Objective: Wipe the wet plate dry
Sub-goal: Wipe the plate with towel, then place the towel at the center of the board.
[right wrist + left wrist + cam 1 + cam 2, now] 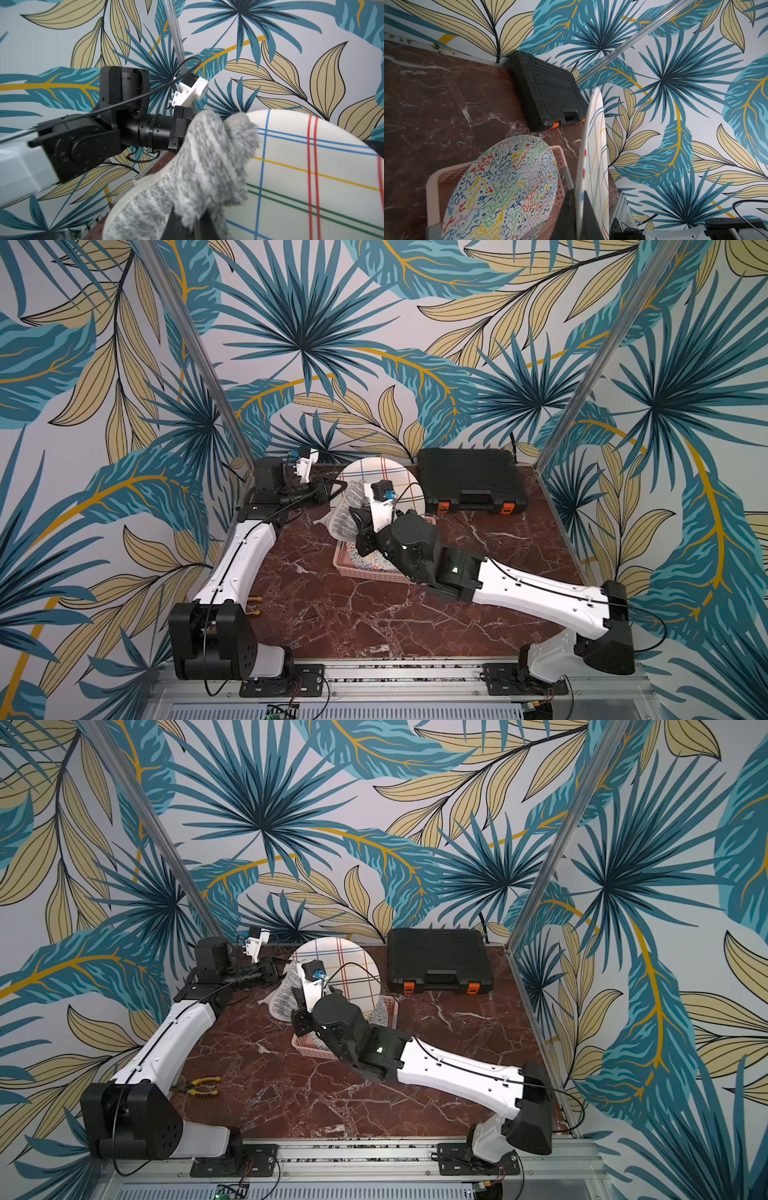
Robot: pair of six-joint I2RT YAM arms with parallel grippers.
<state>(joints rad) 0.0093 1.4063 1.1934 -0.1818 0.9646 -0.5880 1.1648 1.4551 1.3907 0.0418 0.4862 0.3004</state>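
Note:
I need to release the grey fluffy cloth, now held up clear of the plate, on the bare table [397,618] before the pink basket with my right gripper.
A white plate [376,470] [351,963] with coloured crossing lines is held up on its edge toward the back of the table. My left gripper [334,489] [578,193] is shut on its rim from the left, one finger on each face. In the left wrist view the plate [593,145] shows edge-on. A grey fluffy cloth [345,506] [284,992] [207,166] is bunched in my right gripper [357,526] [188,220], which is shut on it. The cloth is held up clear of the plate, in front of the left part of the plate's front face [311,176]. Any wetness on the plate cannot be made out.
A pink basket [353,568] [433,187] just in front holds a speckled multicoloured plate [504,187]. A black tool case [469,477] with orange latches lies to the right at the back wall. Yellow-handled pliers [201,1085] lie at the front left.

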